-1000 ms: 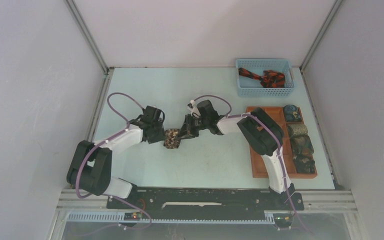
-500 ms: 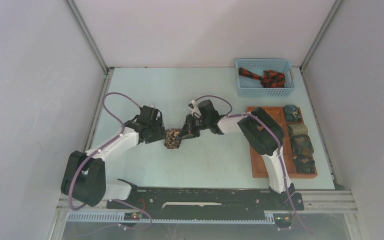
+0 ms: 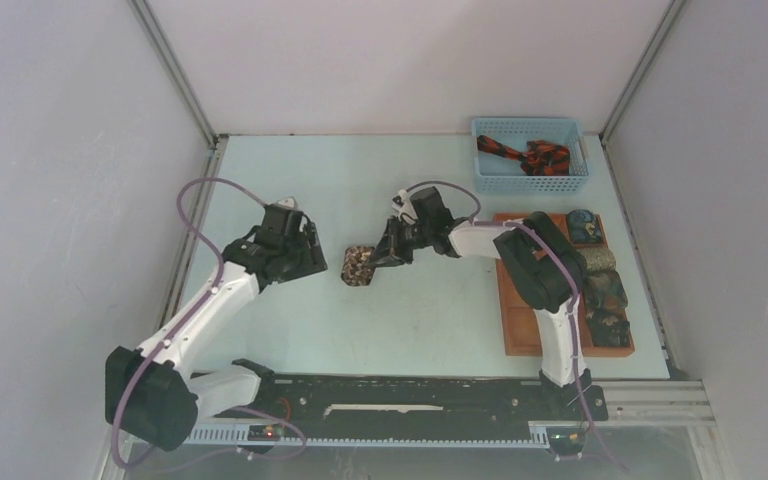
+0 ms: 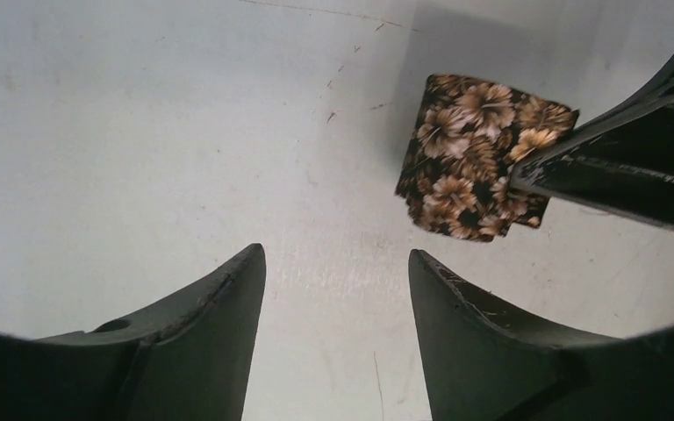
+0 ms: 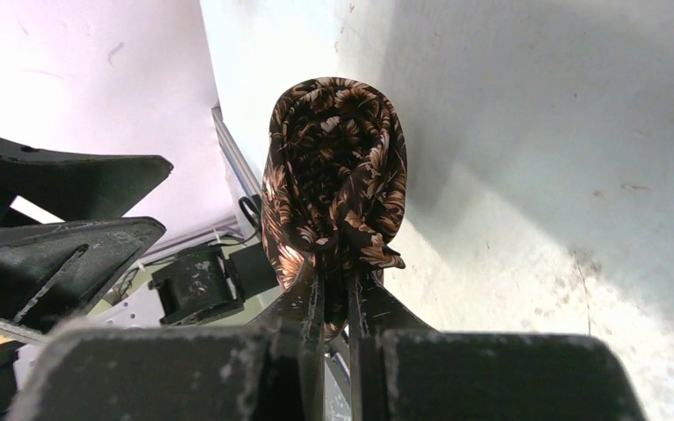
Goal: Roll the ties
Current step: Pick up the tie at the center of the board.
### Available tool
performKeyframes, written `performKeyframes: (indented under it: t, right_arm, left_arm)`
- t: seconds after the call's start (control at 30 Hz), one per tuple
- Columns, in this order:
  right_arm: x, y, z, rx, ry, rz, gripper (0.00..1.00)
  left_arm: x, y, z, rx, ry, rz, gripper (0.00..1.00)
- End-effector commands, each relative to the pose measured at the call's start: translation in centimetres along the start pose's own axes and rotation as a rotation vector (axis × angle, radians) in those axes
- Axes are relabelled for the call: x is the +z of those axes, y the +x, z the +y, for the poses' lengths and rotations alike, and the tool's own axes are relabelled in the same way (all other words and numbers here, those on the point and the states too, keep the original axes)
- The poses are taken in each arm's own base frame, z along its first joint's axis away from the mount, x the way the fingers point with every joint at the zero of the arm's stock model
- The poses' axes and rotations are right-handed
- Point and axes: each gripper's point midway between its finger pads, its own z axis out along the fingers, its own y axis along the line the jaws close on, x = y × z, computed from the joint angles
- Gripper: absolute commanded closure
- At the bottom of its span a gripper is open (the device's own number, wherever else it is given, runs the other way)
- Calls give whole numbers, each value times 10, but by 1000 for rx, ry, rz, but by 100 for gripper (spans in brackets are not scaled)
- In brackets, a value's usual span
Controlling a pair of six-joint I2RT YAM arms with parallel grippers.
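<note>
Next, I put the rolled dark brown tie in the tray's back corner compartment (image 3: 515, 229) nearest the table's middle with my right gripper.
A rolled dark brown tie with a tan floral print (image 3: 360, 266) is in the middle of the table, and my right gripper (image 3: 380, 258) is shut on the edge of the roll. In the right wrist view the roll (image 5: 333, 167) sticks out past the fingertips of that gripper (image 5: 333, 279), its spiral end facing the camera. My left gripper (image 3: 320, 262) stands open a short way to the left of the roll, holding nothing. From the left wrist, its gripper (image 4: 333, 256) hangs over bare table, with the roll (image 4: 465, 158) ahead to the right. A black and red-orange tie (image 3: 525, 155) lies loose in the basket.
The blue mesh basket (image 3: 530, 126) stands at the back right. An orange-brown tray (image 3: 517, 300) along the right side holds several rolled ties (image 3: 602, 288) in its compartments. The right arm's elbow hangs over the tray's left part.
My left gripper has opened, let go of the roll and drawn back to the left. The right gripper has stayed shut on the roll and shifted it slightly right and away.
</note>
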Motion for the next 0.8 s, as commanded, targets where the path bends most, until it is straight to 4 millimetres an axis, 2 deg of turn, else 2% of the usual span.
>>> performKeyframes:
  t: [0.0, 0.2, 0.37, 0.4, 0.63, 0.77]
  right_arm:
    - [-28, -6, 31, -42, -39, -17, 100]
    - [-55, -16, 37, -33, -24, -47, 100]
    - [-97, -28, 36, -13, 15, -97, 100]
    - [-107, -32, 35, -6, 23, -110, 100]
    - [-180, -50, 31, 20, 58, -244, 100]
    - [-223, -55, 17, 54, 92, -332, 100]
  left_arm:
    - [-27, -12, 6, 24, -11, -48, 32]
    - [-50, -16, 15, 56, -25, -82, 28]
    - [-67, -20, 23, 77, -24, -134, 3]
    - [-70, -21, 24, 81, -27, -142, 1]
    - [-83, -17, 33, 82, -35, -170, 0]
    - [-89, -13, 43, 92, -73, -172, 0]
